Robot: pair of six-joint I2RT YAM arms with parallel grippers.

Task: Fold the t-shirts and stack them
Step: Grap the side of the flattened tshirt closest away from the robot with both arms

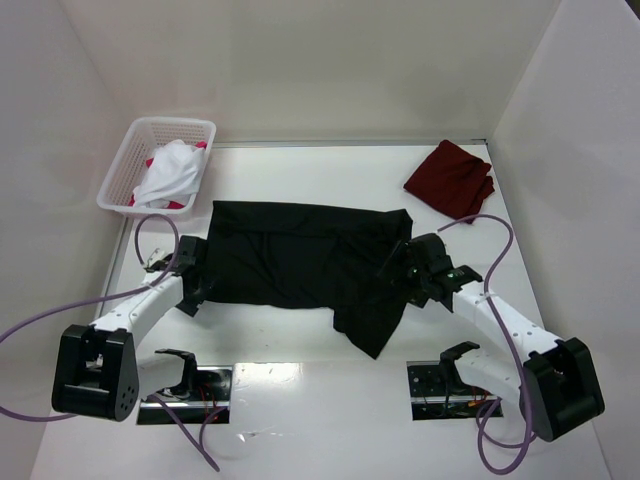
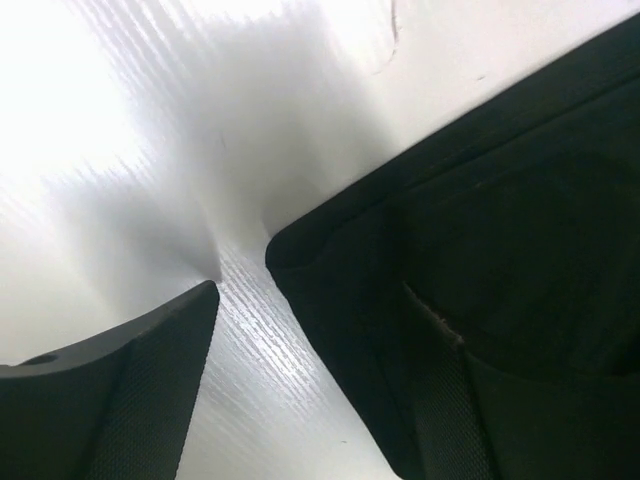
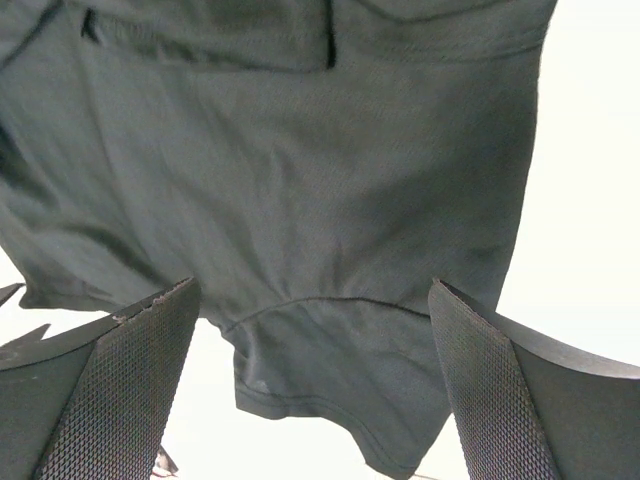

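My right gripper will close on the front corner (image 1: 374, 353) (image 3: 401, 468) of the black t-shirt's sleeve, where the sleeve comes nearest to the front edge of the table.
A black t-shirt (image 1: 300, 255) lies spread flat across the middle of the table, with a flap trailing toward the front right. My left gripper (image 1: 196, 282) is at its left edge. In the left wrist view the left gripper (image 2: 310, 300) is open, and a corner of the black shirt (image 2: 480, 230) lies between the fingers and under the right one. My right gripper (image 1: 412, 270) is at the shirt's right edge. In the right wrist view the right gripper (image 3: 312, 290) is wide open, with a sleeve of the black shirt (image 3: 330, 380) between the pads. A folded maroon shirt (image 1: 450, 178) lies at the back right.
A white lattice basket (image 1: 125, 170) stands at the back left and holds a white shirt (image 1: 170, 175) and pink-red cloth (image 1: 200, 146). White walls close in the table at the back and both sides. Purple cables loop beside both arms.
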